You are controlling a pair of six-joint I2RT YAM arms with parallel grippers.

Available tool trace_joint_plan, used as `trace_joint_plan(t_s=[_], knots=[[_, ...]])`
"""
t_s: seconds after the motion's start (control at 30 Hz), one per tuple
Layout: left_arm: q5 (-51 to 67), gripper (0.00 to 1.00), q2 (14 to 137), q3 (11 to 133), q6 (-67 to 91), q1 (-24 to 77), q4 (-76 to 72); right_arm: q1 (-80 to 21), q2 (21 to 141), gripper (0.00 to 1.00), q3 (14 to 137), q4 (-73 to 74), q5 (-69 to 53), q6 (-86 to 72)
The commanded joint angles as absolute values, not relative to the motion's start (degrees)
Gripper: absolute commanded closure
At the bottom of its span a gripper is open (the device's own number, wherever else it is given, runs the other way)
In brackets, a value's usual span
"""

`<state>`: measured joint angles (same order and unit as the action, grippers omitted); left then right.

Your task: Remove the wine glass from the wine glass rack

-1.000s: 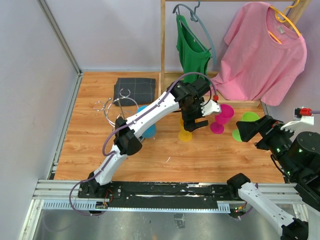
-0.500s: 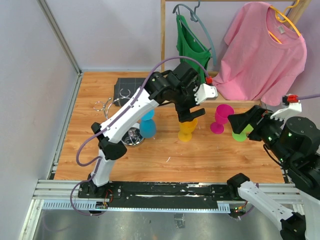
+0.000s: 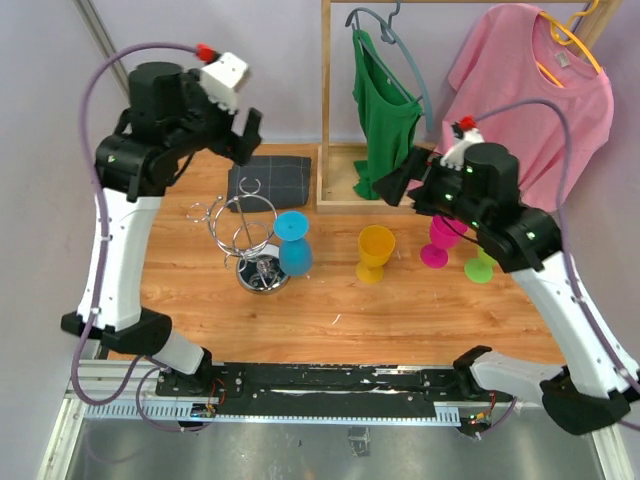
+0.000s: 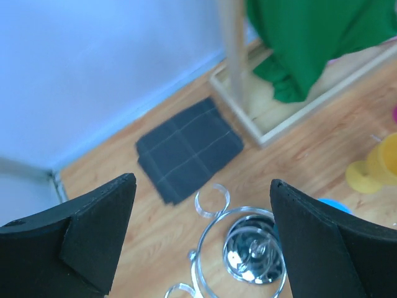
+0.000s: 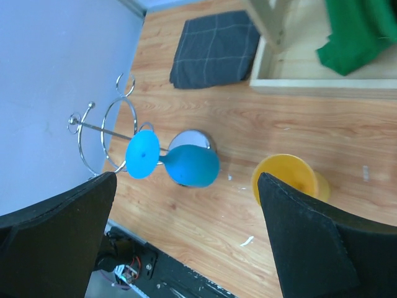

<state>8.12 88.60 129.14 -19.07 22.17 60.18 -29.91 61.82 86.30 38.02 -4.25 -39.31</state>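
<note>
The robot's right gripper needs to next grasp the blue wine glass by the edge of its flat base [image 3: 304, 228] [image 5: 156, 159], on the side that faces the yellow glass.
The silver wire wine glass rack [image 3: 243, 232] stands left of centre on the wooden table. A blue wine glass [image 3: 293, 245] hangs upside down from one of its arms, beside the shiny base [image 3: 262, 277]. My left gripper [image 3: 243, 132] is open and empty, high above and behind the rack. The left wrist view looks down on the rack [image 4: 247, 248] between its open fingers [image 4: 203, 184]. My right gripper [image 3: 392, 186] is open and empty, high to the right. The right wrist view shows the blue glass [image 5: 186, 164] and the rack [image 5: 102, 133] below that gripper [image 5: 186, 179].
A yellow glass [image 3: 375, 250], a magenta glass [image 3: 438, 238] and a green glass [image 3: 480, 264] stand right of the rack. A folded dark cloth [image 3: 270, 178] lies behind it. A wooden clothes rack [image 3: 330, 120] with a green top and a pink shirt stands at the back.
My left gripper has come off the yellow glass, which now stands alone, and swung up and back to the left. My right arm has moved left.
</note>
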Motion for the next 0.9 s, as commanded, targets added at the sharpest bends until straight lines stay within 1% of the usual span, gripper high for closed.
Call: trace_joint_plan(t_s=[0.0, 0.13, 0.27, 0.43, 0.5, 0.63, 0.77, 0.87], knots=[[16.81, 0.06, 80.84, 118.06, -14.19, 11.02, 54.63, -36.02, 66.86, 0.01, 87.64, 30.21, -6.70, -41.52], [21.03, 0.06, 75.53, 109.25, -12.15, 2.29, 51.95, -40.82, 71.60, 0.01, 86.43, 26.76, -6.33, -44.11], [25.34, 0.06, 70.88, 100.11, -8.90, -6.04, 47.53, -43.16, 73.81, 0.00, 82.53, 22.56, -7.01, -48.36], [30.51, 0.06, 67.04, 90.51, -4.04, -14.48, 42.62, -43.47, 74.71, 0.05, 75.22, 15.08, -10.19, -54.41], [32.55, 0.06, 65.97, 87.25, -2.34, -17.30, 41.25, -43.55, 75.44, 0.09, 72.53, 10.83, -12.46, -57.34], [35.44, 0.06, 63.92, 82.16, 0.06, -21.99, 38.30, -43.90, 78.56, 0.20, 69.85, 4.12, -17.13, -61.46], [38.69, 0.06, 62.80, 79.37, 2.57, -25.71, 36.26, -43.99, 81.39, 0.32, 69.01, -0.96, -19.94, -64.63], [39.28, 0.06, 62.43, 78.53, 2.33, -26.53, 36.17, -44.02, 82.61, 0.41, 68.74, -3.75, -20.81, -65.93]])
